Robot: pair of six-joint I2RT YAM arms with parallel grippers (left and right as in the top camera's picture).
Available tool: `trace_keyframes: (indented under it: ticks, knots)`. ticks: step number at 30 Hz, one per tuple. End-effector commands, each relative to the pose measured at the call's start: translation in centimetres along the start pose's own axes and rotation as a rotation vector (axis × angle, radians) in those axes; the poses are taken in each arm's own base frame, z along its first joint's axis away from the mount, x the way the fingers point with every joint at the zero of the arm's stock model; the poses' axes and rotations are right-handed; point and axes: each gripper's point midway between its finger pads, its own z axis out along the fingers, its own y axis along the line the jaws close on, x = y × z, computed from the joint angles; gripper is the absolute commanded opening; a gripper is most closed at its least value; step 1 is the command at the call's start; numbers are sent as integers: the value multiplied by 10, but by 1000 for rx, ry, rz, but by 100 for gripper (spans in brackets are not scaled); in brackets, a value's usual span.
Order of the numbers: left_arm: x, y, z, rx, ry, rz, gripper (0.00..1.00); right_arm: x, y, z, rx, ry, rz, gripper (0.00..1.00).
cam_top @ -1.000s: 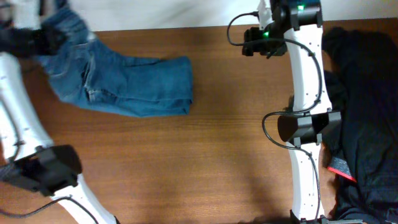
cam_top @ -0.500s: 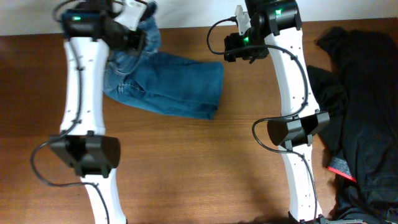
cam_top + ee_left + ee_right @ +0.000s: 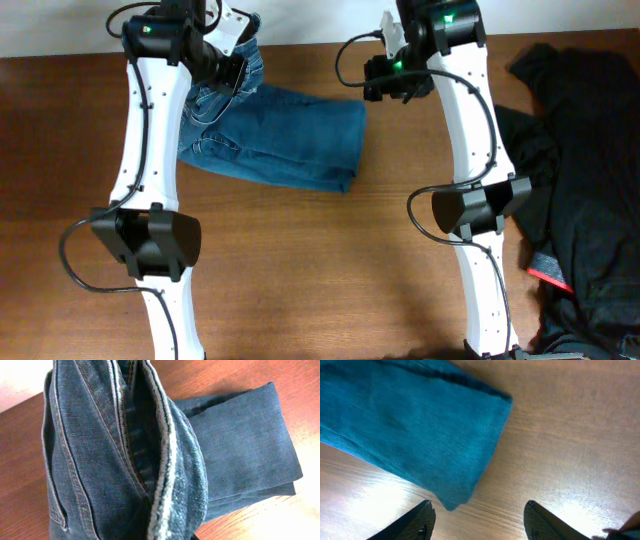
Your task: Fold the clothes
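My left gripper needs to lay the waist end of the blue jeans, now lifted well off the table, down on the folded end of their legs (image 3: pixel 349 146) (image 3: pixel 280 437).
The blue jeans (image 3: pixel 280 145) lie folded across the far part of the wooden table, legs doubled to the right. My left gripper (image 3: pixel 238 68) is shut on the bunched waist end, lifted well off the table. In the left wrist view the jeans (image 3: pixel 125 450) fill much of the frame, with table showing on both sides, and hide the fingers. My right gripper (image 3: pixel 372 82) hovers open just past the jeans' folded right end. In the right wrist view its gripper (image 3: pixel 479 512) has bare table between dark fingertips (image 3: pixel 422 520), with the jeans' folded corner (image 3: pixel 420 430) just ahead to the left.
A heap of dark clothes (image 3: pixel 590 170) covers the table's right side, with a red tag (image 3: pixel 548 270) low in it. The table's far edge (image 3: pixel 300 45) runs close behind both grippers. Bare wood (image 3: pixel 320 270) spreads between the two arms.
My left arm has swung right, dragging the jeans' waist end and the whole bundle rightwards. My right arm shifted slightly left, and its jaws narrowed a little.
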Motion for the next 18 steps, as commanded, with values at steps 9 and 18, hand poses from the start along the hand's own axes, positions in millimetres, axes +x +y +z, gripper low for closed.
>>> trace_keyframes:
  ticks: [9,18]
  knots:
    - [-7,-1,-11,-3,-33,-8,0,45,7,101,-19,255,-26,45]
    - [-7,-1,-11,-3,-33,-8,0,65,8,146,-17,311,-42,44]
